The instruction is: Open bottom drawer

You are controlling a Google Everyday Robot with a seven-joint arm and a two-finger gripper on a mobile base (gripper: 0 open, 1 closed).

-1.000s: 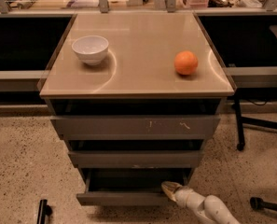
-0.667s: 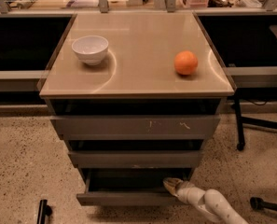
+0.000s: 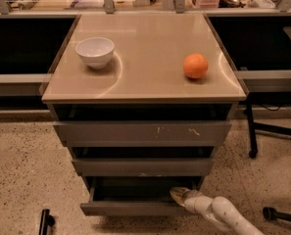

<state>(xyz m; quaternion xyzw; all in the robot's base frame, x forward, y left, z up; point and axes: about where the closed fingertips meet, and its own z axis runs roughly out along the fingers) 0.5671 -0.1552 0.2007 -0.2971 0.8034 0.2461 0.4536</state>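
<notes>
Next, I let go of the bottom drawer, now pulled out a little, when its front is pulled out over the speckled floor before the cabinet (image 3: 145,231).
The bottom drawer (image 3: 130,208) is the lowest of three grey fronts in the cabinet. It stands pulled out a little, with a dark gap showing its inside behind the front. My gripper (image 3: 178,194) reaches in from the lower right on a white arm. Its tip rests at the drawer's top edge, right of centre, just inside the gap. The middle drawer (image 3: 142,167) and the top drawer (image 3: 142,132) sit above it, further back.
A white bowl (image 3: 95,51) and an orange (image 3: 195,65) sit on the tan cabinet top (image 3: 145,77). A black chair base with wheels (image 3: 270,146) stands on the speckled floor at right. A small black object (image 3: 45,220) lies on the floor at lower left.
The gripper's tip has stayed at the drawer's top edge while the arm has shifted slightly. The drawer front is out about as far as before.
</notes>
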